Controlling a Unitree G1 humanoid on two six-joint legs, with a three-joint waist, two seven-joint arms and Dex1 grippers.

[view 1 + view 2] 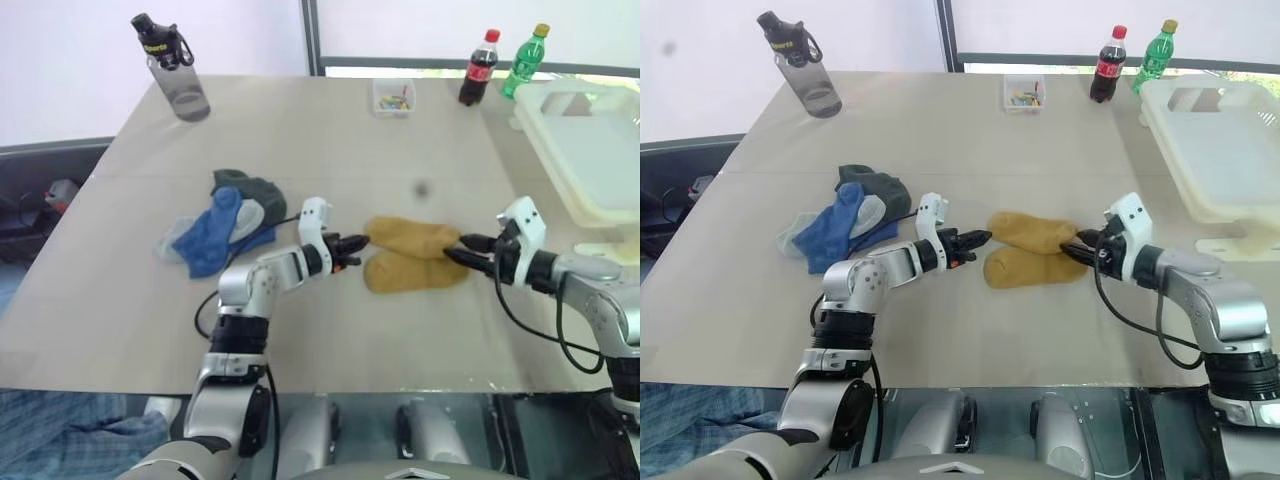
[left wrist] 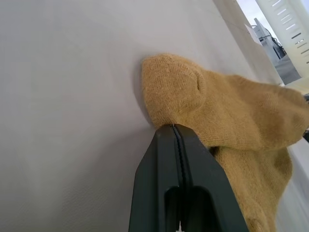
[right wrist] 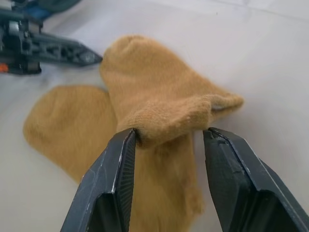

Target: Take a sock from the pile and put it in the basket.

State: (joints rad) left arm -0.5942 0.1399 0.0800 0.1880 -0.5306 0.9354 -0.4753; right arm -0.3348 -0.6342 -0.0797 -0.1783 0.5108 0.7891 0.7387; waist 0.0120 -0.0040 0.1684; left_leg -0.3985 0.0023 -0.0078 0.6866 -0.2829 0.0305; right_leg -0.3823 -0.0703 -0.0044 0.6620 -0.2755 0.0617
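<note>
The shut fingers of my left gripper only touch the edge of the upper sock, so they should open and pinch more of the toe (image 1: 382,232) before laying that sock over the other.
Two mustard-yellow socks (image 1: 410,255) lie side by side in the middle of the table, apart from the pile (image 1: 222,222) of blue, pale grey and dark green socks to their left. My left gripper (image 1: 360,243) is shut, its tips (image 2: 173,126) resting against the toe end of the upper sock (image 2: 227,111). At the other end, my right gripper (image 1: 462,248) stands open with that sock's cuff (image 3: 169,118) lying between its fingers (image 3: 118,159). The cream-white basket (image 1: 590,150) sits at the table's far right.
A grey water bottle (image 1: 172,68) stands at the far left corner. A small clear box (image 1: 393,97), a cola bottle (image 1: 478,68) and a green bottle (image 1: 526,60) line the far edge. Black cables hang from both wrists.
</note>
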